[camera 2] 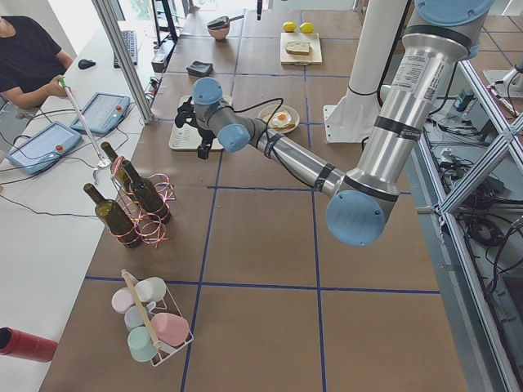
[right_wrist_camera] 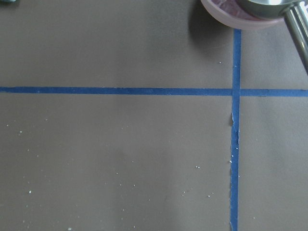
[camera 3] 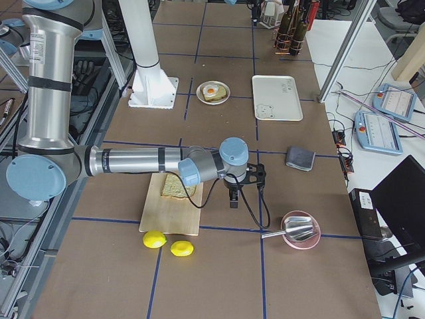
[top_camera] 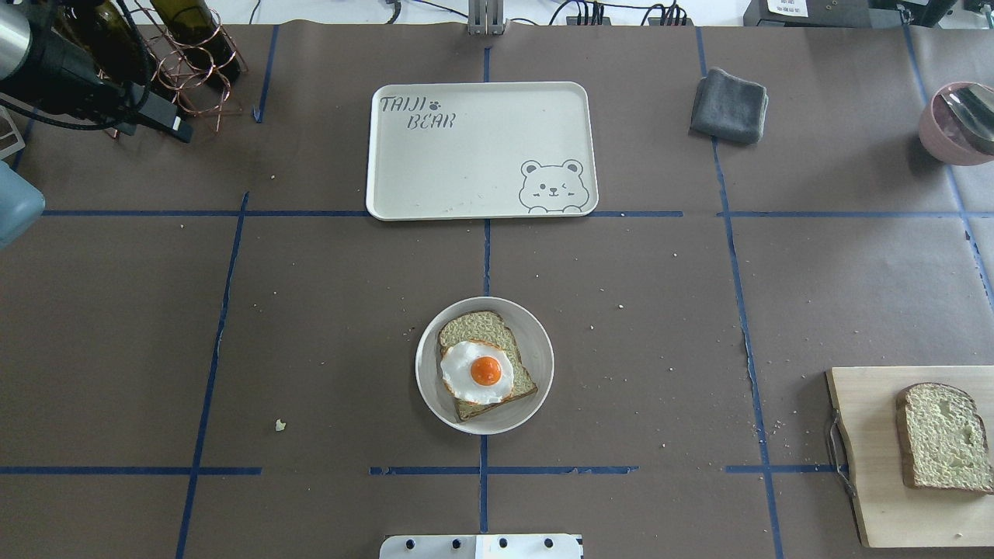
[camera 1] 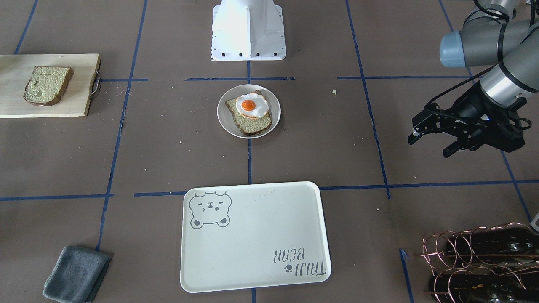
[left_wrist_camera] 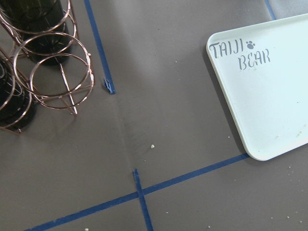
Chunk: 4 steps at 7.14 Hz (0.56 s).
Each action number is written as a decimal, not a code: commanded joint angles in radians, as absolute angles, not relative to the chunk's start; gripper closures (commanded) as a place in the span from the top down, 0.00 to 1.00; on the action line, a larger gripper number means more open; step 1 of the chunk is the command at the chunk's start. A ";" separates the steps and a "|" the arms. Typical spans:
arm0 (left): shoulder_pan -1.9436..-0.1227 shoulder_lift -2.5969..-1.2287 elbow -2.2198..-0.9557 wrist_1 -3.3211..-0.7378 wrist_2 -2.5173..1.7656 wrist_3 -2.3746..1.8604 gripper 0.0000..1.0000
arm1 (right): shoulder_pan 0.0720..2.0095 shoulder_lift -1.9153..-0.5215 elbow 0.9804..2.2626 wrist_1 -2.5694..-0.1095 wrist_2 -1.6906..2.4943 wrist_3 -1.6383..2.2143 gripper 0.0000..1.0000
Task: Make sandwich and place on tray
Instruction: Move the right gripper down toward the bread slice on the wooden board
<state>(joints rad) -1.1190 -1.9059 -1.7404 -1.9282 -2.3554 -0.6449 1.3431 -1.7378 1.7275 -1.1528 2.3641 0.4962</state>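
Observation:
I move my right gripper to the cutting board next and grab the bread slice's edge (camera 1: 31,81) farthest from the small round plate.
A small round plate (camera 1: 224,122) (top_camera: 543,349) at the table's middle holds one bread slice (camera 1: 252,123) (top_camera: 474,326) with a fried egg (camera 1: 251,106) (top_camera: 475,371) on top. A second bread slice (camera 1: 47,85) (top_camera: 941,436) lies on the wooden cutting board (camera 1: 78,88) (top_camera: 870,466). The cream bear tray (camera 1: 252,235) (top_camera: 466,155) (left_wrist_camera: 269,96) lies bare. My left gripper (camera 1: 428,147) (top_camera: 180,130) hovers open and empty between the tray and the wine rack. My right gripper (camera 3: 240,189) shows in the exterior right view, past the cutting board; it is open and empty.
A copper wine rack (camera 1: 476,261) (top_camera: 186,54) (left_wrist_camera: 43,62) with bottles stands by the left gripper. A folded grey cloth (camera 1: 76,273) (top_camera: 728,105) lies beside the tray. A pink bowl (top_camera: 951,136) (right_wrist_camera: 226,14) with a metal utensil sits far right. Two lemons (camera 3: 169,244) lie by the board.

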 commanded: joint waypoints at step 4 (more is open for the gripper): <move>-1.059 -1.908 -1.761 -1.980 -2.310 -0.736 1.00 | 1.151 -2.067 1.810 -0.780 2.339 0.793 1.00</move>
